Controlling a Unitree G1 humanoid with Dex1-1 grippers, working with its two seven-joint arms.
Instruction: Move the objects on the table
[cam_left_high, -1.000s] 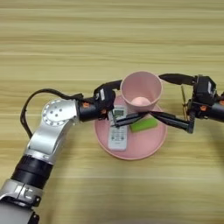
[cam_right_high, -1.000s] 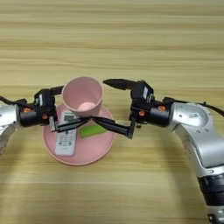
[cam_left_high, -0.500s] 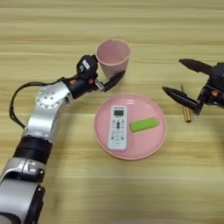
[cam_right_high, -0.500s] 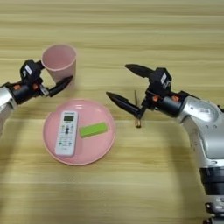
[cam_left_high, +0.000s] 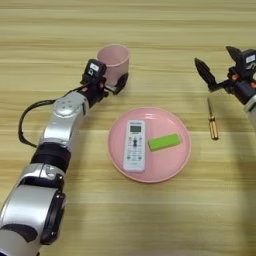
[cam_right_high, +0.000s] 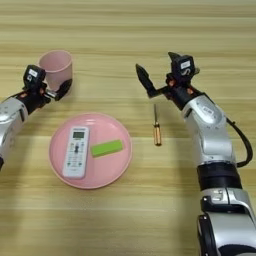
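The robot's left gripper needs to release the pale pink cup on the bare wood (cam_left_high: 120, 101) close behind the pink plate.
A pale pink cup (cam_left_high: 113, 61) is held upright just above the table (cam_left_high: 150, 220), behind and to the left of the pink plate. My left gripper (cam_left_high: 118, 81) is shut on it low down: one black finger shows against its front right side, the other is hidden by the cup. A green block (cam_left_high: 164, 142) and a white remote (cam_left_high: 134, 146) lie on the plate (cam_left_high: 167, 165). At the right my right gripper (cam_right_high: 157, 65) hangs open and empty, just beyond a screwdriver (cam_right_high: 156, 127) that lies on the wood.
A black cable loops from my left arm (cam_left_high: 62, 125) at the left. My right arm (cam_right_high: 212, 145) runs down the right side. Bare wood lies in front of the plate and along the far edge.
The left gripper has carried the cup off the plate to the far left and lowered it a little further left. The right gripper has drawn back from the plate, past the screwdriver.
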